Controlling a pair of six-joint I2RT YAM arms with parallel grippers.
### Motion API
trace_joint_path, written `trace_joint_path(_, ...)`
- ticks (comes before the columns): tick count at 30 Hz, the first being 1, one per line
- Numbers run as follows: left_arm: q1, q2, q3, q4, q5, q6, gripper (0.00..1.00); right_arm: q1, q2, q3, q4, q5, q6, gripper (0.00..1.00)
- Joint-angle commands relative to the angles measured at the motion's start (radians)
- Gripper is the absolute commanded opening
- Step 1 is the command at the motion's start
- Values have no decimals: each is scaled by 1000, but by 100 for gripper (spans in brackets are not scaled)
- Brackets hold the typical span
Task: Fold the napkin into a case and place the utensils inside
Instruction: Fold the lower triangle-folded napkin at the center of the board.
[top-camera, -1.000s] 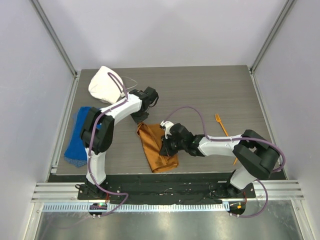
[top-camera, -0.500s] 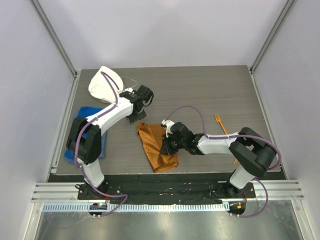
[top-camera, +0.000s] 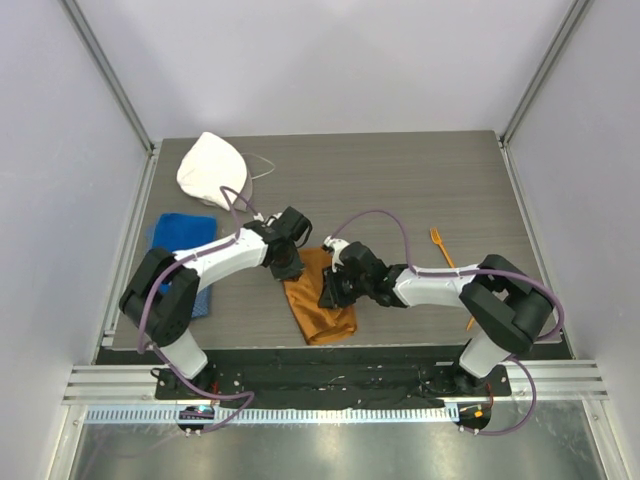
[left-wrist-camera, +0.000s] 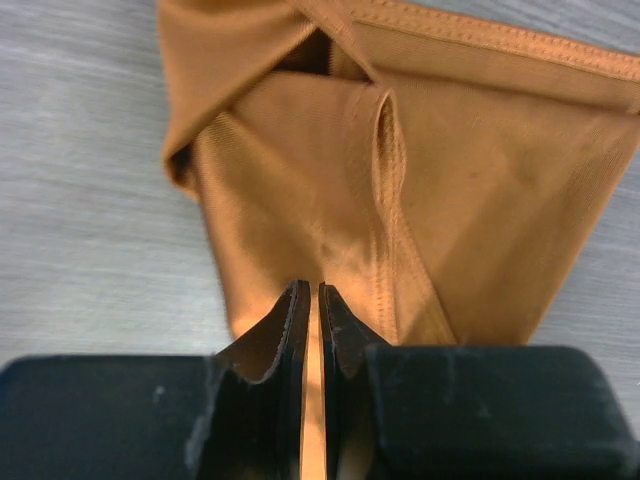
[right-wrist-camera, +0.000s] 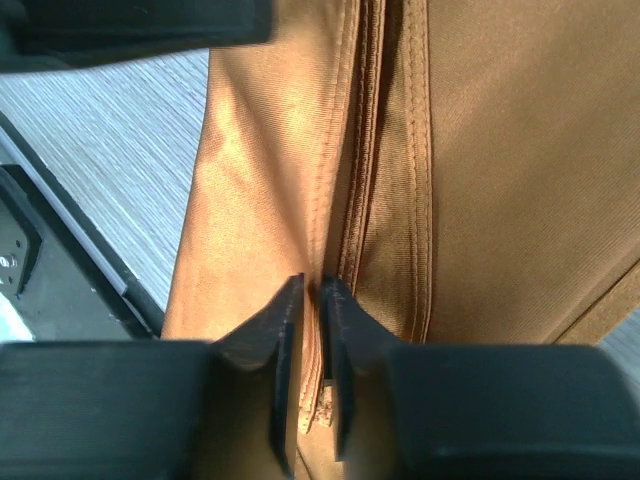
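Next, my right gripper takes the hem's far end (left-wrist-camera: 388, 125), since the napkin's far corner lies twisted over while that gripper is midway along the hem.
The rust-orange napkin (top-camera: 318, 305) lies as a long folded strip at the table's near middle, with hems and layered folds showing (left-wrist-camera: 470, 190) (right-wrist-camera: 500, 150). At its upper left edge my left gripper (top-camera: 285, 268) (left-wrist-camera: 310, 292) is pinched shut on the cloth. My right gripper (top-camera: 328, 296) (right-wrist-camera: 312, 285) is over the strip's right side. Its jaws are parted a little, with a stitched hem lying in the gap. The orange fork (top-camera: 440, 248) lies on the table to the right. Only an orange tip of the spoon (top-camera: 470, 322) shows beside the right arm.
A white rounded cloth cap (top-camera: 213, 168) sits at the back left. A blue towel (top-camera: 180, 235) lies along the left edge, partly under the left arm. The table's near edge and a black rail run just below the napkin.
My left gripper swung from the table behind the napkin over to its upper left edge, closing. My right gripper stayed on the cloth and its jaws loosened slightly.
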Motion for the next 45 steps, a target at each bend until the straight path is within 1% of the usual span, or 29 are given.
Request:
trace_joint_path(1,1,26,-10,97,43,16,11,-10,-77,64,-63,29,35,33)
trace_joint_path(2,1,29,-11,104,45,18,11,-20,-88,70,-77,41,38,38)
trace_joint_path(3,1,30,-17,108,51,19,11,-28,-99,76,-114,53,35,47)
trace_joint_path(5,-2,26,-31,115,51,21,11,-47,-110,107,-163,53,15,51)
trace_joint_path(6,-4,21,-37,123,51,22,11,-63,-111,119,-183,53,4,55)
trace_joint_path(9,-5,12,-50,126,50,28,11,-86,-78,159,-220,27,-51,59)
trace_joint_path(14,-4,7,-71,140,59,32,11,-94,8,216,-246,-13,-112,58)
trace_joint_path(18,-5,9,-96,155,68,24,10,-97,60,239,-237,-48,-119,56)
trace_joint_path(21,-4,6,-111,178,82,19,10,-97,74,231,-226,-36,-115,54)
trace_joint_path(25,-5,4,-136,193,96,15,9,-96,71,214,-226,-46,-112,54)
trace_joint_path(29,-5,-9,-154,213,100,4,9,-96,48,176,-180,-94,-70,45)
trace_joint_path(30,-5,-12,-156,218,102,2,9,-97,44,156,-172,-99,-60,40)
trace_joint_path(37,-14,-43,-171,223,105,-1,9,-96,4,82,-146,-111,-16,39)
trace_joint_path(38,-21,-52,-172,223,102,2,9,-96,-10,78,-117,-118,-10,39)
trace_joint_path(41,-46,-89,-177,210,85,22,13,-85,-38,48,-85,-157,33,37)
trace_joint_path(42,-57,-101,-176,204,80,25,20,-82,-57,38,-79,-160,47,36)
trace_joint_path(44,-97,-138,-174,183,56,42,27,-76,-84,24,-54,-174,91,35)
trace_joint_path(45,-112,-152,-174,174,39,47,32,-76,-114,16,-57,-157,98,34)
